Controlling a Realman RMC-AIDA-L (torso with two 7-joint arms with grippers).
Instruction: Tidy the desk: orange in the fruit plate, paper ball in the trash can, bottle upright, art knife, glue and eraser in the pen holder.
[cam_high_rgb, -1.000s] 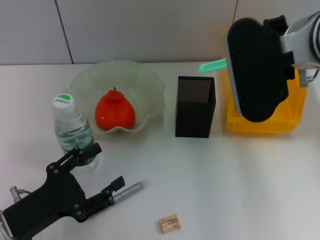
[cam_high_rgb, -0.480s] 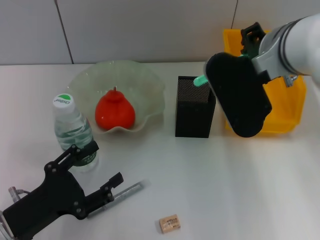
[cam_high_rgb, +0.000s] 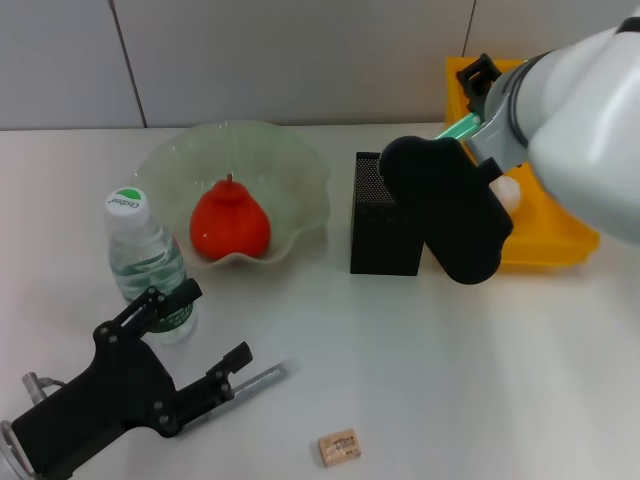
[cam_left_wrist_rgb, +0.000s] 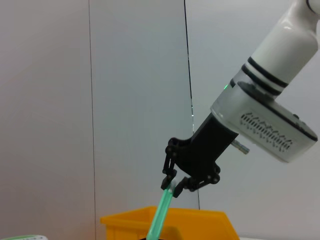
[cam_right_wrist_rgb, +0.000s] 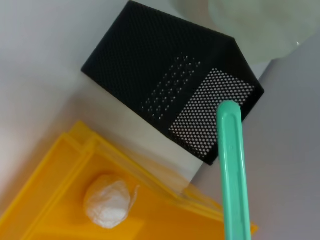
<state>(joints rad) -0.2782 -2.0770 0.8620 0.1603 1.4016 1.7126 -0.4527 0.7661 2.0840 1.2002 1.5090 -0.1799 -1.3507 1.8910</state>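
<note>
The green art knife, now in the air by the holder, will be let go by my right gripper inside the open top of the black mesh pen holder (cam_high_rgb: 387, 182) (cam_right_wrist_rgb: 214, 109).
My right gripper (cam_left_wrist_rgb: 172, 186) is shut on the green art knife (cam_high_rgb: 459, 127), holding it in the air by the black mesh pen holder (cam_high_rgb: 383, 222); the knife (cam_right_wrist_rgb: 233, 170) points down at the holder (cam_right_wrist_rgb: 165, 100). The orange (cam_high_rgb: 230, 223) lies in the green glass fruit plate (cam_high_rgb: 292, 165). The paper ball (cam_right_wrist_rgb: 107, 203) sits in the yellow trash can (cam_high_rgb: 545, 235). The bottle (cam_high_rgb: 146, 262) stands upright. My left gripper (cam_high_rgb: 212, 326) rests open at the front left, next to the bottle, with nothing between its fingers. A grey glue stick (cam_high_rgb: 258, 381) lies beside it, and the eraser (cam_high_rgb: 339, 447) lies near the front edge.
My right arm's black wrist housing (cam_high_rgb: 445, 210) covers part of the pen holder and the trash can in the head view. A pale wall rises behind the white desk (cam_high_rgb: 480, 380).
My right arm has swung left from above the trash can to the pen holder, carrying the art knife. The left gripper has barely shifted.
</note>
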